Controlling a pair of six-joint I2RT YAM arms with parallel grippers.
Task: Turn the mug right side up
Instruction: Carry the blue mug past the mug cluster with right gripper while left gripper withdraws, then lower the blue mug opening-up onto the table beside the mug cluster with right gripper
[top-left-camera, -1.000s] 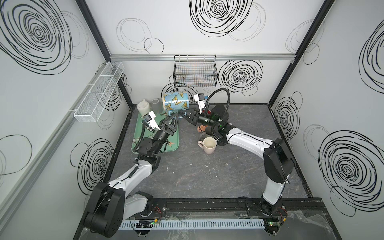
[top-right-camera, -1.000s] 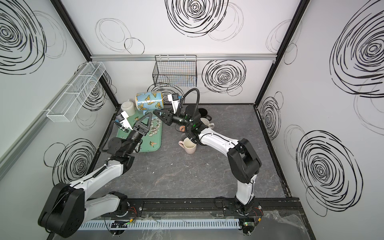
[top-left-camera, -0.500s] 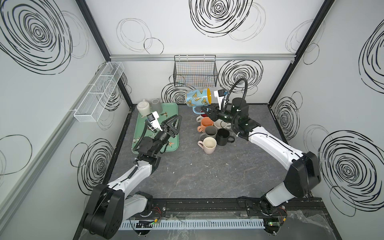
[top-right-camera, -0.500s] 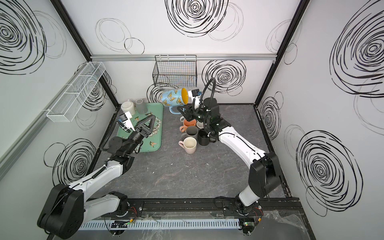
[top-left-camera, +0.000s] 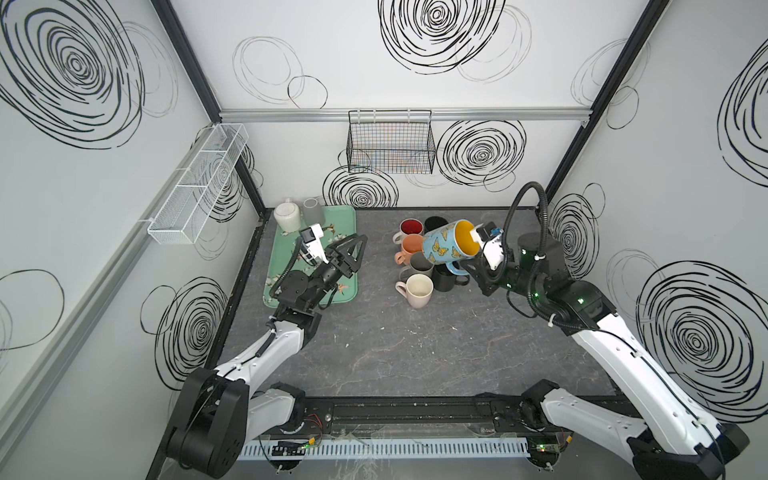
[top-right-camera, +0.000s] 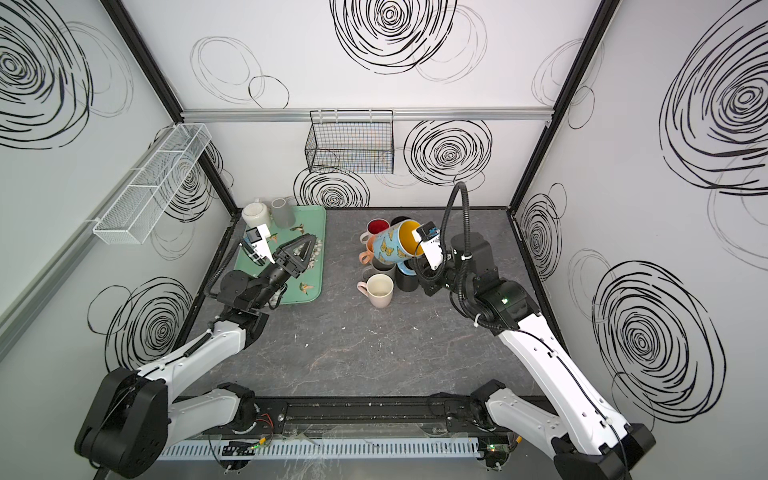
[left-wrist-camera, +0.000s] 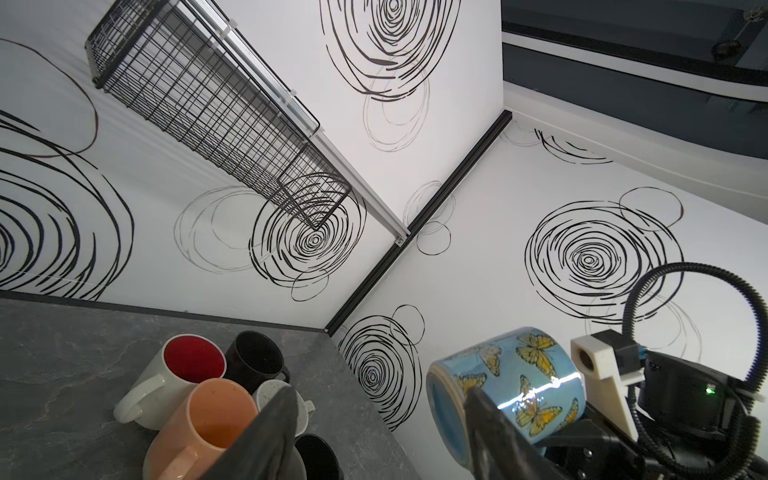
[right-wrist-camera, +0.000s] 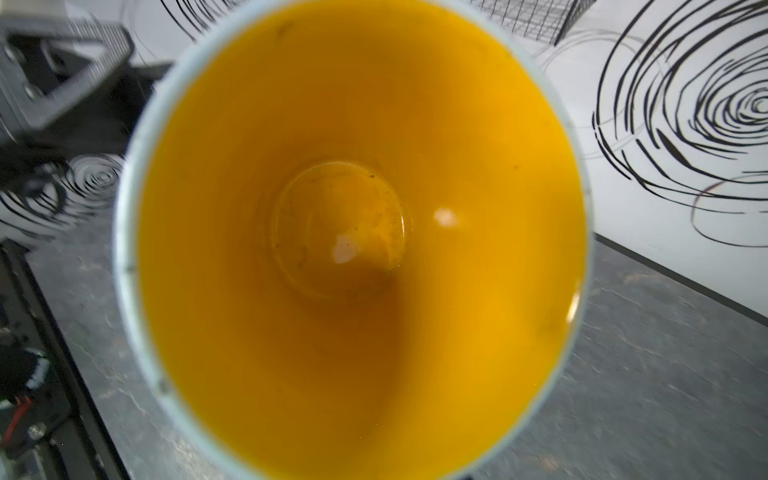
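I need to use my right gripper to set the light blue mug down beside the cream mug (top-left-camera: 443, 303), in front of the nearer black mug. The light blue mug hangs tilted above a group of mugs.
The mug (top-left-camera: 444, 248) (top-right-camera: 390, 246) is light blue with orange butterflies and a yellow inside. It hangs in the air, tilted with its mouth up and toward the right, above a group of mugs. My right gripper (top-left-camera: 471, 270) (top-right-camera: 417, 268) is shut on it from below by its handle side, and its jaws are hidden. The yellow inside of the mug (right-wrist-camera: 353, 232) fills the right wrist view. My left gripper (top-left-camera: 360, 253) (top-right-camera: 311, 250) (left-wrist-camera: 378, 399) is open and holds nothing, above the green tray (top-left-camera: 336, 216). From there the mug (left-wrist-camera: 519, 382) shows on its side.
Under the held mug stand several upright mugs: red-lined white (top-left-camera: 411, 227), orange (top-left-camera: 411, 246), grey (top-left-camera: 420, 264), black (top-left-camera: 444, 280), cream (top-left-camera: 419, 289). A white jar (top-left-camera: 286, 216) and a grey cup (top-left-camera: 312, 210) stand on the tray. A wire basket (top-left-camera: 390, 145) hangs on the back wall.
My right arm has carried the mug from beside the tray to the right, over the mug group, and turned its mouth upward. The left gripper has barely moved and stays open.
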